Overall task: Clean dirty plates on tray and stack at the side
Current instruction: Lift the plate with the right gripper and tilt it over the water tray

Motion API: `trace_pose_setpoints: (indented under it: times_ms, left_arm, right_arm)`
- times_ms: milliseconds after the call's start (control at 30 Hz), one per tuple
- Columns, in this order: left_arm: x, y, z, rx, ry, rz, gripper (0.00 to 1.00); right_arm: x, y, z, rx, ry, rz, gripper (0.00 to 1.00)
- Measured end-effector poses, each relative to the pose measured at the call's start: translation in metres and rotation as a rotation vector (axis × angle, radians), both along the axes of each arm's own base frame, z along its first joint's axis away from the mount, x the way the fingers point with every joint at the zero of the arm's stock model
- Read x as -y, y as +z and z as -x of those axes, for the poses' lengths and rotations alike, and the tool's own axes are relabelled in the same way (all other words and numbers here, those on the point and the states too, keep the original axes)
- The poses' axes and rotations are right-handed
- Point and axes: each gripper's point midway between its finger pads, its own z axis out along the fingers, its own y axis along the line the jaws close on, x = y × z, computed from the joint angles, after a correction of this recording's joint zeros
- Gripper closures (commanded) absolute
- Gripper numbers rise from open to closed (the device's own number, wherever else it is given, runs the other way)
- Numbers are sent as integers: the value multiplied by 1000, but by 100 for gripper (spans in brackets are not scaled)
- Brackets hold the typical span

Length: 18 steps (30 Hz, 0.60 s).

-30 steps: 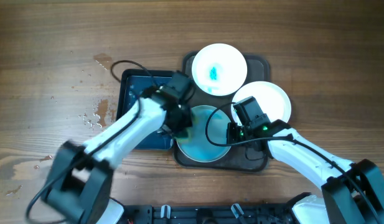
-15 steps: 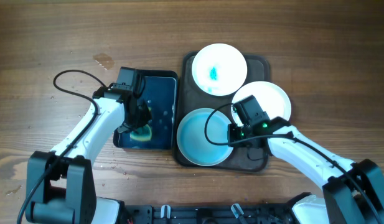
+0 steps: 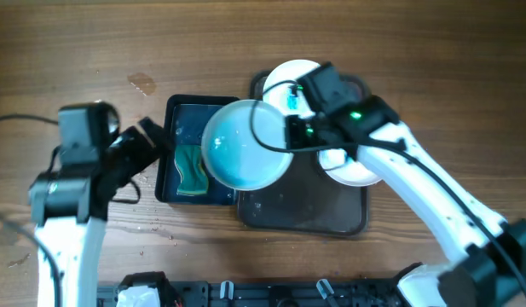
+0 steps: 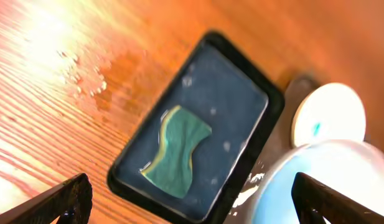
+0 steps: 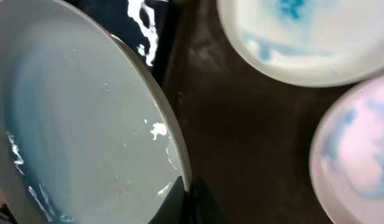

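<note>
My right gripper, away from the basin, will release the wet white plate on the wooden table [image 3: 423, 143] beside the tray.
My right gripper [image 3: 290, 136] is shut on the rim of a white plate [image 3: 244, 143] wet with pale blue water, and holds it tilted in the air over the seam between the black basin [image 3: 170, 128] and the dark brown tray [image 3: 305, 209]. In the right wrist view the fingertips [image 5: 190, 198] pinch that plate [image 5: 86, 124] at its edge. Two dirty plates lie on the tray: one [image 3: 284, 81] with a blue smear at the back, another [image 3: 352, 170] partly under my right arm. My left gripper [image 3: 143, 149] stands open to the left of the basin, holding nothing. A green sponge [image 4: 176, 152] lies in the basin [image 4: 238, 93].
Water drops and a wet stain [image 3: 141, 83] mark the wooden table to the left of the basin. The front half of the tray [image 5: 241, 124] is bare and wet. A cable trails off my left arm at the far left.
My left gripper dropped the sponge in the basin, opened and drew back to the left. My right gripper lifted the wiped plate off the tray's front and carried it up and left.
</note>
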Motion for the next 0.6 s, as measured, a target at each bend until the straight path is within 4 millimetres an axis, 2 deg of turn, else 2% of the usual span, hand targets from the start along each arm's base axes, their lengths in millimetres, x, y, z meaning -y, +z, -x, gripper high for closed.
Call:
trace_pose_setpoints:
  times_ms: [100,167,233,300,367,500,600]
  left_arm:
    - [-12,19,9,77,50,-4,0]
    - [-12,20,10,79,49,-5,0]
    - [-12,19,10,78,50,-4,0]
    - [-11,19,10,78,48,-2,0]
    - [-11,19,10,78,45,1,0]
    - [-11,19,10,77,45,1,0]
    - [-11,19,10,77,45,1,0]
  right_arm:
    - [-30,-18,-19,118,29,112,96]
    - [-40,-8,-34,270,3,174,96]
    - [-52,10,-35,451,-21,280,96]
    - [-62,25,-30,576,-18,354,96]
    - [-70,49,-21,739,-41,452,96]
    - [-82,87,-12,947,-42,562,96]
    - [-87,103,-4,1023,-39,615,96]
